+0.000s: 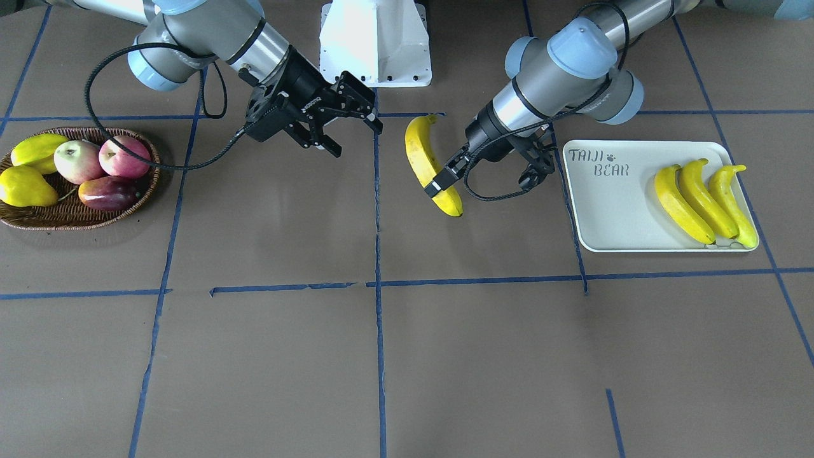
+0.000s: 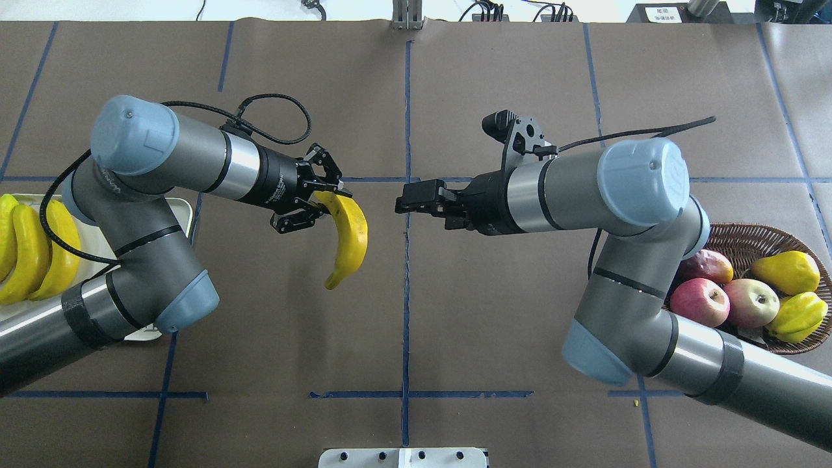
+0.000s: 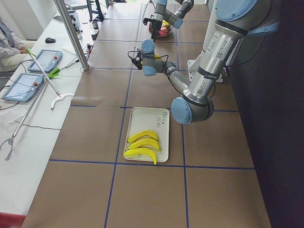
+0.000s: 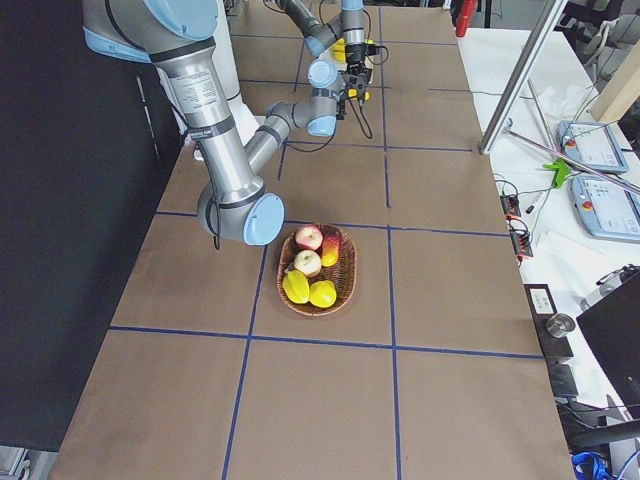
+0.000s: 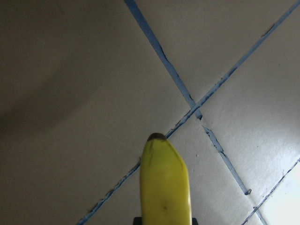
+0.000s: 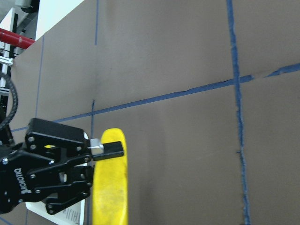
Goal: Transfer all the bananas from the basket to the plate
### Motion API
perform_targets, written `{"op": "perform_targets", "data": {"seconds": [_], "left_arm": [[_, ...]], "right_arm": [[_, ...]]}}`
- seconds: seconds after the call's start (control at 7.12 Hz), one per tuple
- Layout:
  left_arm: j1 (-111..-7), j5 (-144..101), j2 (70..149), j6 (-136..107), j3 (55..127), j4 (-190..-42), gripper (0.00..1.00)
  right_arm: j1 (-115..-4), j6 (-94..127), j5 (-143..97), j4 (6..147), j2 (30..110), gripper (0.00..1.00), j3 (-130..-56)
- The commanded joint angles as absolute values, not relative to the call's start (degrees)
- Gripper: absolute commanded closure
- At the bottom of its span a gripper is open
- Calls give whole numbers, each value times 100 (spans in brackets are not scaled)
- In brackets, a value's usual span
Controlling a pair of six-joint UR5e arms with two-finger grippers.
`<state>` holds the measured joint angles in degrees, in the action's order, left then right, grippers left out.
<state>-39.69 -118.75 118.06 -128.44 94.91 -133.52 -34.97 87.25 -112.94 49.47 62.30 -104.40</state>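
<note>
The banana, now held above the table's middle, will be let go by my left gripper on the off-white plate (image 1: 652, 199), where it will lie close beside the row of bananas.
My left gripper (image 1: 439, 184) (image 2: 325, 205) is shut on one banana (image 1: 425, 159) (image 2: 351, 237), held above the table's middle with its long end hanging free. That banana fills the bottom of the left wrist view (image 5: 164, 183) and shows in the right wrist view (image 6: 110, 187). Three bananas (image 1: 703, 197) (image 2: 29, 253) lie side by side on the off-white plate (image 1: 610, 210) (image 2: 179, 208) (image 3: 147, 137). My right gripper (image 1: 356, 137) (image 2: 406, 198) is open and holds nothing, facing the held banana across the centre line. The wicker basket (image 1: 82, 213) (image 2: 747, 237) (image 4: 318, 270) holds apples and yellow fruit.
The robot's white base (image 1: 375, 41) (image 2: 403, 457) stands between the arms. Blue tape lines (image 1: 378, 286) grid the brown table. A side bench in the exterior left view carries tablets (image 3: 45, 59), and a person's sleeve (image 3: 9, 42) shows there.
</note>
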Motion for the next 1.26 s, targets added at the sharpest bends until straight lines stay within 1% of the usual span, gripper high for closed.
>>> {"op": "perform_targets", "data": {"seconds": [0.0, 0.14, 0.28, 0.42, 0.56, 0.7, 0.84, 1.12], "left_arm": [[-4235, -11909, 11681, -11953, 9701, -12670, 100], [-4280, -11900, 11280, -11266, 10129, -11908, 100], [-4315, -11900, 11094, -10806, 10508, -11344, 100], [-4376, -11892, 10831, -10454, 10721, -10990, 100], [-4560, -11926, 10585, -9937, 10801, -10795, 100], [-4657, -11927, 10312, -9201, 10802, -10636, 100], [-4789, -11909, 9962, -8758, 10802, -10617, 100], [-5061, -11901, 9354, -8333, 10723, -10722, 100]], "right_arm": [[-4242, 8501, -12423, 6067, 6284, 1, -10564], [-4297, 7968, -12462, 6804, 6328, 1, -10730], [-4272, 7380, -12454, 7995, 6319, 1, -10992], [-4350, 6513, -12402, 9251, 6328, 1, -11378], [-4507, 5643, -12367, 10134, 6328, 1, -11652], [-4639, 4912, -12358, 10404, 6476, 1, -11689], [-4736, 4295, -12349, 10389, 6799, 1, -11733], [-5244, 2698, -12410, 10336, 7879, 1, -12093]]}}
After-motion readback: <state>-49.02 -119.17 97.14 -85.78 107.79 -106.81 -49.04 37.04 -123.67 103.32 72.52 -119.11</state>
